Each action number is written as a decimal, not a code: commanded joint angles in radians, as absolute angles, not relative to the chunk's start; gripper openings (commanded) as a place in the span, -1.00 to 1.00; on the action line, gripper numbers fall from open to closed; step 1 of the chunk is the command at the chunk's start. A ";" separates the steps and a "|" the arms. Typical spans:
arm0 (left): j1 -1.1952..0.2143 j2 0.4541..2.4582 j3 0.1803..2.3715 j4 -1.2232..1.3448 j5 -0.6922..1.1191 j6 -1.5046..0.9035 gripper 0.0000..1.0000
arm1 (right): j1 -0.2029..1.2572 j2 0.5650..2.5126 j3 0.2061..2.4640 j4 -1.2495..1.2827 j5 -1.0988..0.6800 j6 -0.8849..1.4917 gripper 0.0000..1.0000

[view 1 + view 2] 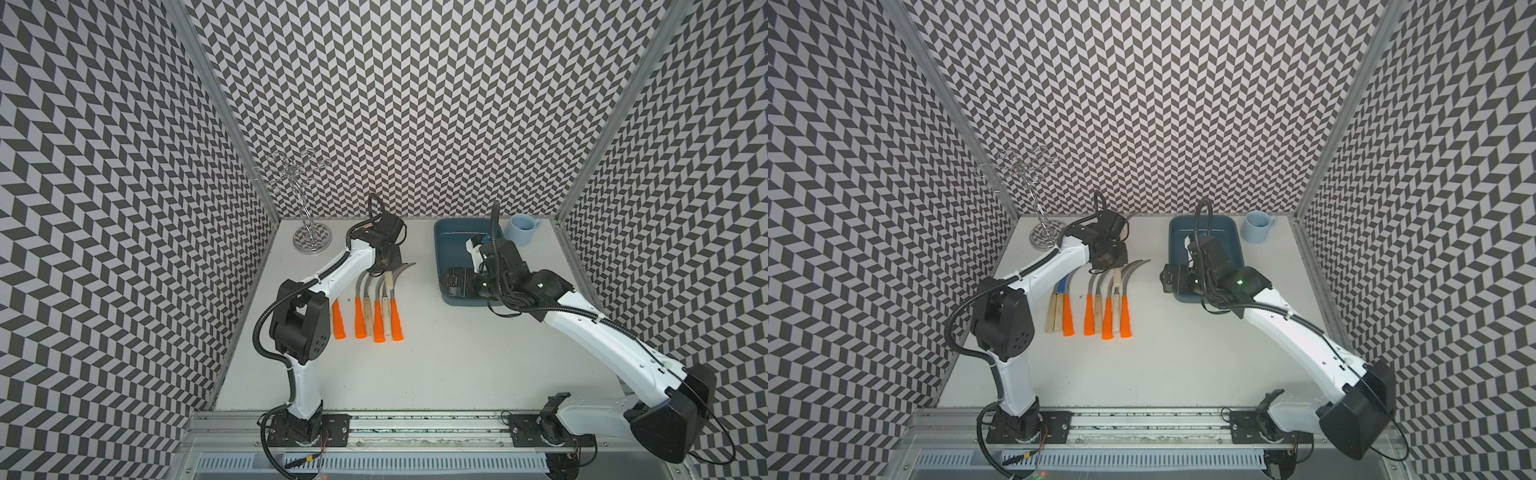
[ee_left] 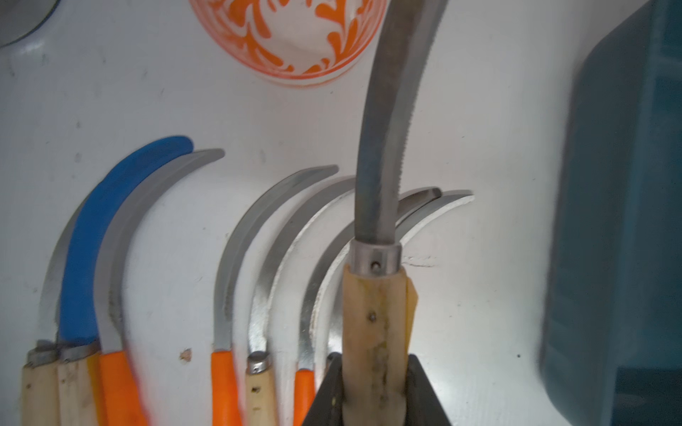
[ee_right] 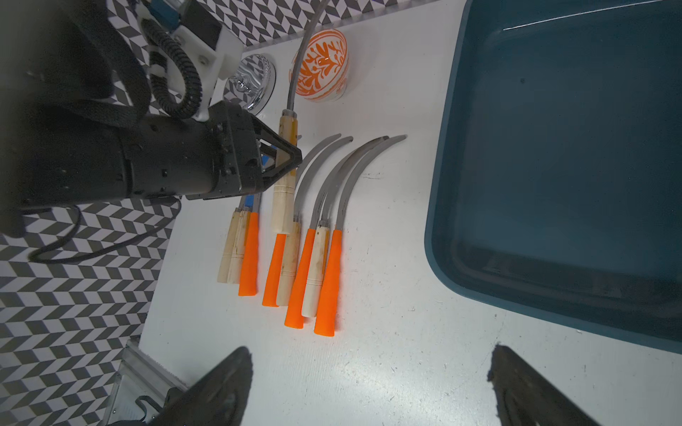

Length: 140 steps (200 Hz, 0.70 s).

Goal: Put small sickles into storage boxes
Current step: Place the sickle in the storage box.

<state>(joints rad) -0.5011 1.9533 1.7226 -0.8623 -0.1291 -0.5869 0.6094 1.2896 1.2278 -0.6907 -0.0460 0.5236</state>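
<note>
The wooden-handled sickle, now held above the table, will be set down by my left gripper on the teal storage box's bottom, near the side (image 1: 453,261) that faces the other sickles.
My left gripper (image 2: 372,391) is shut on the pale wooden handle of a small sickle (image 2: 372,324). That sickle is held above the table, its grey blade (image 3: 304,55) pointing toward the back wall. Both top views show this grip (image 1: 384,266) (image 1: 1106,259) at the far end of the row. Several other small sickles (image 3: 295,258) (image 1: 365,307) lie side by side on the table with orange or wooden handles; one has a blue blade (image 2: 110,221). The teal storage box (image 1: 461,232) (image 3: 572,147) stands to the right, its visible floor bare. My right gripper (image 3: 369,369) (image 1: 455,282) hovers open and empty at the box's near left corner.
A light blue mug (image 1: 521,230) stands right of the box at the back. An orange-patterned bowl (image 3: 321,66) and a chrome wire stand (image 1: 309,237) are at the back left. Patterned walls enclose three sides.
</note>
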 commanded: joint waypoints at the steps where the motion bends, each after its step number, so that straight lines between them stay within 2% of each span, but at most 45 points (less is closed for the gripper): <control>1: -0.536 1.994 1.808 -0.903 -0.098 -0.631 -0.87 | 0.581 1.264 1.229 -0.709 -0.059 0.503 0.99; 89: -0.620 2.245 2.205 -0.999 -0.001 -0.684 -0.85 | 0.485 1.241 1.225 -0.796 -0.016 0.486 0.99; 140: -0.652 2.337 2.342 -0.986 0.075 -0.720 -0.90 | 0.442 1.203 1.187 -0.790 -0.043 0.485 0.99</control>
